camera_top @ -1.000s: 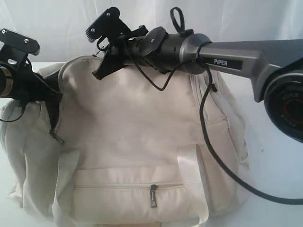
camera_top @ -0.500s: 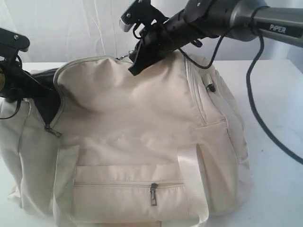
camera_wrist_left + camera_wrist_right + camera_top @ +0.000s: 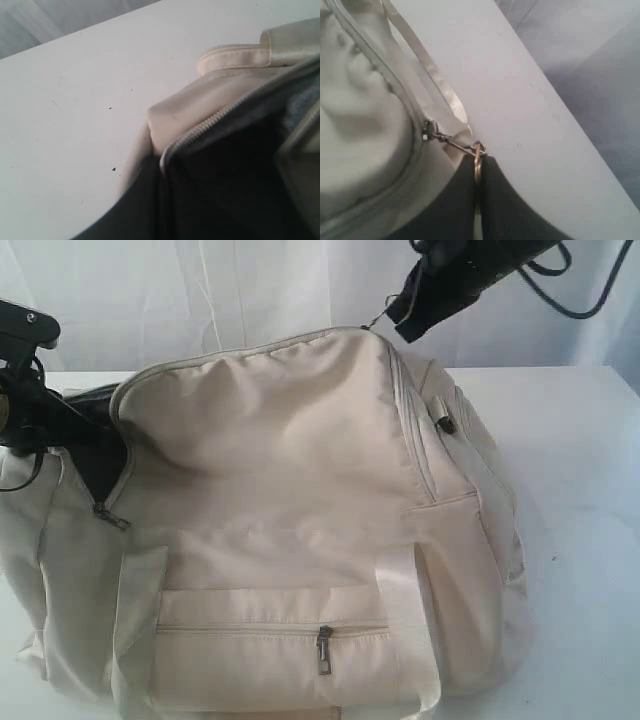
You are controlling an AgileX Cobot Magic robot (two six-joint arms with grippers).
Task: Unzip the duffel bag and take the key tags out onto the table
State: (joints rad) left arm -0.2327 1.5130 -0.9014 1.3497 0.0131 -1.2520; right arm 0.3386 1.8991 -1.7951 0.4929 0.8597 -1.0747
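Next, I let go of the zip pull ring with my right gripper by the top of the front strap nearer the metal puller [image 3: 435, 544].
The cream duffel bag [image 3: 280, 500] lies on the white table [image 3: 580, 490]. Its main zip gapes at the left end, showing dark lining [image 3: 100, 455]. My left gripper [image 3: 60, 420] is at that end, shut on the bag's zip edge [image 3: 200, 131], with the gripper [image 3: 162, 172] dark and close in its wrist view. My right gripper [image 3: 400, 320] hangs over the bag's top right corner. It is shut [image 3: 478, 159] on the brass zip pull ring [image 3: 477, 167], which a short link joins to the slider [image 3: 427, 132]. The key tags are hidden.
A front pocket with a shut zip and metal puller [image 3: 323, 650] faces the exterior camera. A pale strap [image 3: 427, 65] trails over the table behind the bag. Bare tabletop [image 3: 60, 100] lies beyond the bag's left end. A white backdrop hangs behind.
My right gripper has travelled rightward and upward along the bag's top, drawing the zip pull with it. The bag's top right corner has lifted. The left gripper has stayed put.
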